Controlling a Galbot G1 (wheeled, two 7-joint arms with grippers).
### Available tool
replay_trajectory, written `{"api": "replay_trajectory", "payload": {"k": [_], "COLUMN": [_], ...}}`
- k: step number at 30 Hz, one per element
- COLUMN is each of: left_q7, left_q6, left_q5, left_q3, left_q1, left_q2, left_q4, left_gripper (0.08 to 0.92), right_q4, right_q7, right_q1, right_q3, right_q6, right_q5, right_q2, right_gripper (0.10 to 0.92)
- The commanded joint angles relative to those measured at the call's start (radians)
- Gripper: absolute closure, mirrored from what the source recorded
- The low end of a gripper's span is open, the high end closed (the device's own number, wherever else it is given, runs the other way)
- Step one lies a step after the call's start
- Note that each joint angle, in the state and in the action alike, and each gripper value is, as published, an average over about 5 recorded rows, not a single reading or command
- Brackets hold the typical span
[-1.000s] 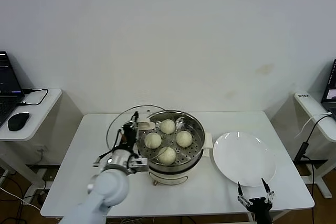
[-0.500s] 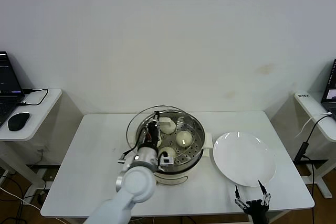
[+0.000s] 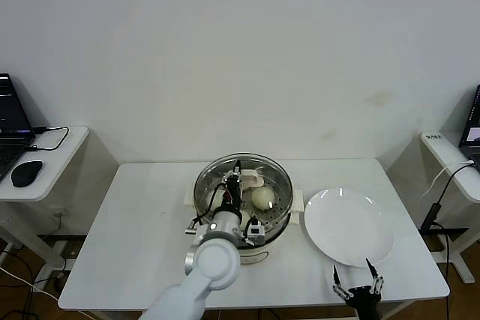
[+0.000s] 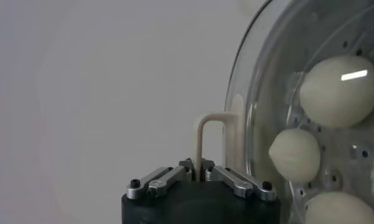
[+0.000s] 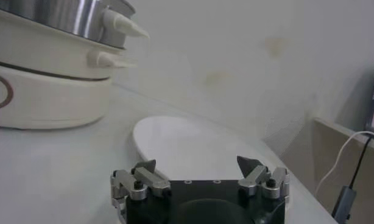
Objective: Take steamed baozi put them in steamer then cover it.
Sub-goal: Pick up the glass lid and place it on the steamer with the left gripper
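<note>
Next, my left gripper releases the glass cover on the rim of the steamer (image 3: 244, 195), closed over the baozi.
The steamer (image 3: 279, 219) stands mid-table on its white base. Over it is the cover (image 3: 253, 180), clear glass with a cream handle (image 4: 211, 137). My left gripper (image 3: 238, 177) (image 4: 198, 168) is shut on that handle. Whether the cover rests on the rim I cannot tell. One steamed baozi (image 3: 262, 198) shows whole in the head view; my arm partly hides others. Through the glass the left wrist view shows four baozi (image 4: 339, 91) on the perforated tray. My right gripper (image 3: 358, 287) (image 5: 196, 164) hangs open and holds nothing at the table's front right, just before the plate.
A bare white plate (image 3: 349, 226) (image 5: 193, 143) lies to the right of the steamer (image 5: 47, 91). A side table at the left carries a laptop and a mouse (image 3: 26, 174). Another side table (image 3: 450, 157) with cables stands at the right.
My left gripper has carried the cover rightward from beside the steamer to over it, hiding most of the baozi. The right gripper sank slightly toward the table's front edge.
</note>
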State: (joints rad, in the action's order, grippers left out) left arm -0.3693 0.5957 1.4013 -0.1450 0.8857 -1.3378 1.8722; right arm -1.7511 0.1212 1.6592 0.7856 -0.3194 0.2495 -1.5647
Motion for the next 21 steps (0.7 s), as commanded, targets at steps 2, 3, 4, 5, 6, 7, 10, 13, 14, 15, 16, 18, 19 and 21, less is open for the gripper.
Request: {"api": "replay_trajectory", "payload": {"k": [2, 3, 4, 5, 6, 7, 10, 13, 14, 15, 16, 18, 19, 21], "left_q7": [-0.007, -0.006, -0.005, -0.004, -0.002, -0.001, 0.000, 0.003, 0.003, 0.004, 0.005, 0.009, 0.011, 0.013], "left_q6": [0.000, -0.001, -0.002, -0.003, -0.003, -0.004, -0.006, -0.007, -0.008, -0.008, -0.008, -0.010, -0.011, -0.015], "left_q5": [0.021, 0.021, 0.022, 0.022, 0.023, 0.023, 0.023, 0.027, 0.028, 0.028, 0.029, 0.031, 0.034, 0.042], "left_q3": [-0.005, -0.004, -0.003, -0.002, -0.001, 0.000, 0.000, 0.000, 0.000, 0.000, 0.000, 0.000, 0.001, 0.003], "left_q1": [0.007, 0.009, 0.010, 0.010, 0.010, 0.010, 0.009, 0.009, 0.009, 0.009, 0.009, 0.008, 0.008, 0.008], "left_q2": [-0.021, -0.021, -0.022, -0.023, -0.024, -0.025, -0.026, -0.031, -0.033, -0.034, -0.036, -0.039, -0.041, -0.044], "left_q4": [-0.025, -0.027, -0.028, -0.030, -0.033, -0.036, -0.042, -0.047, -0.049, -0.050, -0.052, -0.055, -0.057, -0.060], "left_gripper": [0.853, 0.853, 0.853, 0.853, 0.853, 0.853, 0.853, 0.853, 0.853, 0.853, 0.853, 0.853, 0.853, 0.853], "right_q4": [0.000, -0.001, -0.001, -0.002, -0.002, -0.002, -0.002, -0.002, -0.002, -0.001, -0.001, -0.001, -0.001, -0.001], "right_q7": [-0.001, -0.001, -0.001, -0.001, -0.002, -0.002, -0.002, -0.002, -0.002, -0.002, -0.002, -0.003, -0.003, -0.002], "right_q1": [0.003, 0.003, 0.003, 0.003, 0.004, 0.004, 0.004, 0.004, 0.004, 0.005, 0.005, 0.005, 0.006, 0.006], "right_q3": [-0.002, -0.002, -0.002, -0.002, -0.003, -0.004, -0.007, -0.008, -0.008, -0.008, -0.007, -0.007, -0.007, -0.008], "right_q6": [-0.002, -0.002, -0.002, -0.002, -0.002, -0.002, -0.002, -0.003, -0.003, -0.004, -0.004, -0.005, -0.005, -0.005], "right_q5": [0.004, 0.004, 0.003, 0.003, 0.002, 0.002, 0.001, 0.001, 0.001, 0.001, 0.000, 0.000, 0.000, -0.001], "right_q2": [0.001, 0.002, 0.002, 0.002, 0.003, 0.003, 0.003, 0.004, 0.004, 0.004, 0.005, 0.005, 0.005, 0.005], "right_gripper": [0.203, 0.203, 0.203, 0.203, 0.203, 0.203, 0.203, 0.203, 0.203, 0.203, 0.203, 0.203, 0.203, 0.203]}}
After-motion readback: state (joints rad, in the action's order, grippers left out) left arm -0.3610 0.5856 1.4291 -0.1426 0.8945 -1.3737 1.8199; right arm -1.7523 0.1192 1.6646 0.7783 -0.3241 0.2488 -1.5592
